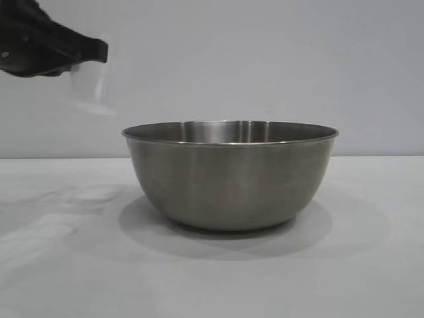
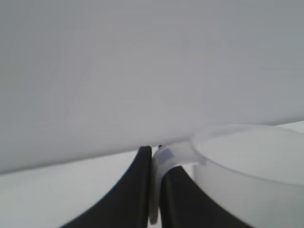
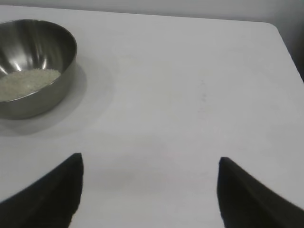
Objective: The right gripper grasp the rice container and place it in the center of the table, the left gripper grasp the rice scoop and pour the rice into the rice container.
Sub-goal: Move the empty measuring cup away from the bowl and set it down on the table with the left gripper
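Observation:
Next, my left gripper releases the rice scoop on the white table [image 1: 77,201] beside the steel rice container.
The steel rice container [image 1: 230,173] stands on the white table [image 1: 371,265] in the middle of the exterior view. It also shows in the right wrist view [image 3: 33,66], with a pale layer of rice [image 3: 26,81] in its bottom. My left gripper [image 1: 99,52] is high at the upper left, shut on the loop handle of the translucent rice scoop [image 1: 93,83], which hangs in the air left of the bowl. In the left wrist view the fingers [image 2: 142,185] pinch the handle [image 2: 164,159] beside the cup [image 2: 251,166]. My right gripper [image 3: 149,161] is open and empty over bare table, apart from the bowl.
The table's far edge and rounded corner [image 3: 270,26] show in the right wrist view. A plain pale wall [image 1: 265,59] stands behind the table.

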Controlling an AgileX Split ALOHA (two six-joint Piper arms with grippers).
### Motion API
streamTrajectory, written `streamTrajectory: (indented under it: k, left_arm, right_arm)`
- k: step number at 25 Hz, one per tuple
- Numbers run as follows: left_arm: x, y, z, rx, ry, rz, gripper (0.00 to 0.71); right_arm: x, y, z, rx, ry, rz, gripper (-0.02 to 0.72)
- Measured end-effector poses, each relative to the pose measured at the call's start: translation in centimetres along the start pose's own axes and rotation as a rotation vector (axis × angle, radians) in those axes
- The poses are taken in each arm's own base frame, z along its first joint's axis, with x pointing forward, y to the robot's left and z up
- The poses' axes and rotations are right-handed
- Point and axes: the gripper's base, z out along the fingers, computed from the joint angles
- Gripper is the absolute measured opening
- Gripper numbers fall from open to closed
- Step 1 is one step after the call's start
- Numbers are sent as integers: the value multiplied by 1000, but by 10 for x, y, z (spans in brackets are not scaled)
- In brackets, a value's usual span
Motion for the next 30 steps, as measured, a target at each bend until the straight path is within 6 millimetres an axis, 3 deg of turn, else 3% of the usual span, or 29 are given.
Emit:
streamTrajectory:
  k: [9,30]
  left_arm:
    - [46,0,4,-24,141,33,0]
    - [80,6,-10,-48,265,35,0]
  right_arm:
    - [0,0,0,0,0,0,524]
    - [0,0,0,0,0,0,524]
